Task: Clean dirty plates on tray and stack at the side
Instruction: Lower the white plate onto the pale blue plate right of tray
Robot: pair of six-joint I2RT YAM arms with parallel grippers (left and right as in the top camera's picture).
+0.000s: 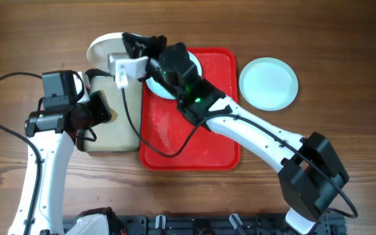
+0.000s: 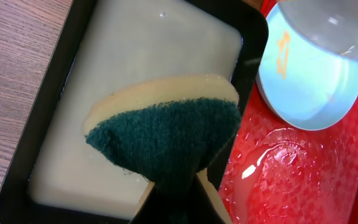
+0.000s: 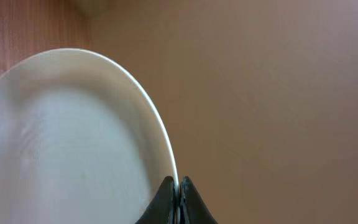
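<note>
Next, I set the pale plate onto the plate on the table [image 1: 269, 83] beside the tray with my right gripper.
My right gripper [image 1: 134, 44] is shut on the rim of a pale plate [image 1: 104, 46] and holds it tilted above the far end of the basin. In the right wrist view the jaws [image 3: 178, 186] pinch that plate's edge [image 3: 73, 137]. A second plate [image 1: 162, 87] lies at the far left of the red tray [image 1: 194, 140], partly hidden under my right arm. It shows orange smears in the left wrist view [image 2: 309, 81]. A third plate [image 1: 268, 83] lies on the table right of the tray. My left gripper [image 1: 103, 111] is shut on a green-and-yellow sponge [image 2: 166, 137] over the basin.
A black-rimmed basin of cloudy water [image 1: 119, 130] stands against the tray's left side; it also shows in the left wrist view [image 2: 42, 124]. The tray's surface is wet [image 2: 278, 162]. Cables trail from both arms.
</note>
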